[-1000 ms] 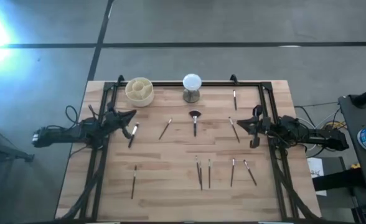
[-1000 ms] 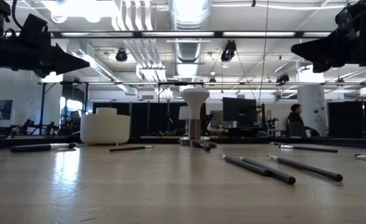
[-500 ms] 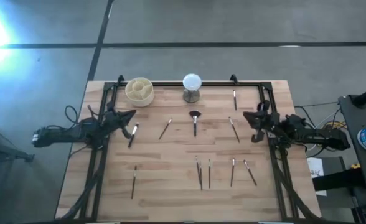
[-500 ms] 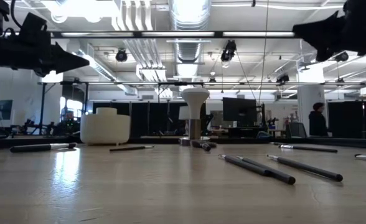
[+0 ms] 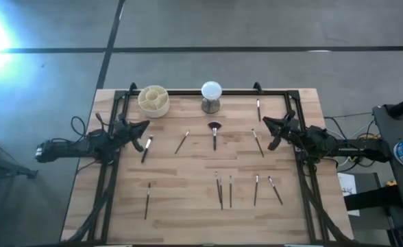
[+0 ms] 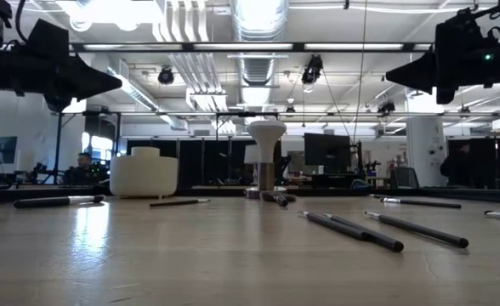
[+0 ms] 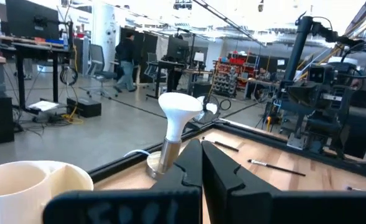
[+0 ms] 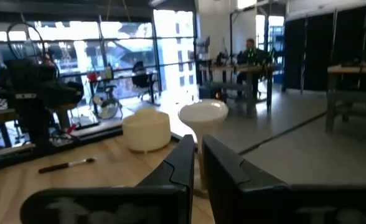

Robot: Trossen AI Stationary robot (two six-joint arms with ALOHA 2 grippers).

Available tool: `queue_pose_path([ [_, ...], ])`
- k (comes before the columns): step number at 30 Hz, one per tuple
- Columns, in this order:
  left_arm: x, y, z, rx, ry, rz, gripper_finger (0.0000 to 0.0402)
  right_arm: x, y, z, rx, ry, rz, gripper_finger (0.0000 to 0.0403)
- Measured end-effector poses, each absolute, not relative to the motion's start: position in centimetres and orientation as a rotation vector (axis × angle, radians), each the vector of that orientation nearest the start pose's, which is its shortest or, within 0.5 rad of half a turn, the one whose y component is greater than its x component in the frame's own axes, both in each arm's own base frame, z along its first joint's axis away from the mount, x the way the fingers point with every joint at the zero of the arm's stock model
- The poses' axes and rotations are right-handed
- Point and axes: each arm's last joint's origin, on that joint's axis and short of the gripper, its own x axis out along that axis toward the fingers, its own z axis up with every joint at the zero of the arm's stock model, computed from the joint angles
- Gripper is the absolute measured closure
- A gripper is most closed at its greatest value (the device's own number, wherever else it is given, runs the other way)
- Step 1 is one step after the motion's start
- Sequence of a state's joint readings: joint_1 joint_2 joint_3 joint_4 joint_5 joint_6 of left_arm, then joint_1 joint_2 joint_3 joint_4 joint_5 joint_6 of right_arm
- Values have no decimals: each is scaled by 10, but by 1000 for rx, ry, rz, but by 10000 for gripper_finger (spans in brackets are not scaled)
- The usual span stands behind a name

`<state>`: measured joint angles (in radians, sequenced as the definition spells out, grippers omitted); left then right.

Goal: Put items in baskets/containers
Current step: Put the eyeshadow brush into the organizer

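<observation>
The brush lying between the fan-headed brush and my right gripper has the silver metal part (image 5: pixel 254 132) below its bristles, and my right gripper will close on that.
About a dozen thin dark-handled brushes lie flat on the wooden table, among them a fan-headed brush (image 5: pixel 214 132), a brush (image 5: pixel 147 149) close to my left gripper and a brush (image 5: pixel 257 142) close to my right gripper. The cream cup (image 5: pixel 153 100) (image 6: pixel 144 174) stands at the far left. My left gripper (image 5: pixel 147 125) (image 6: pixel 118 83) (image 7: pixel 201 155) hovers shut above the table's left side. My right gripper (image 5: pixel 267 125) (image 6: pixel 388 79) (image 8: pixel 198 155) hovers slightly open above the right side. Both point toward the table's middle and hold nothing.
A white funnel-shaped bulb on a metallic stand (image 5: pixel 211 96) (image 6: pixel 266 157) stands at the far edge, right of the cup. A black frame (image 5: pixel 208 92) runs along the far edge and both sides. Several brushes (image 5: pixel 230 191) lie in a row near the table's near edge.
My right gripper has shifted a little toward the table's left and far edge and turned somewhat; in the low view it rose, then dipped again. It stays slightly open. My left gripper and all the brushes have kept still.
</observation>
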<state>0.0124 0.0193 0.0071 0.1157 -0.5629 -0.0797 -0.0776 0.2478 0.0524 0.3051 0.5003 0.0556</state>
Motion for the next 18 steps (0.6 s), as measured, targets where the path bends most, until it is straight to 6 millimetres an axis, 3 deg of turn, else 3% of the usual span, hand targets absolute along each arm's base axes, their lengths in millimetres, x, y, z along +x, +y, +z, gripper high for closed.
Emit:
queue_pose_path([
  [18,95,15,176,-180,-148,486,401,134,-25,213,240,330,-672,375],
])
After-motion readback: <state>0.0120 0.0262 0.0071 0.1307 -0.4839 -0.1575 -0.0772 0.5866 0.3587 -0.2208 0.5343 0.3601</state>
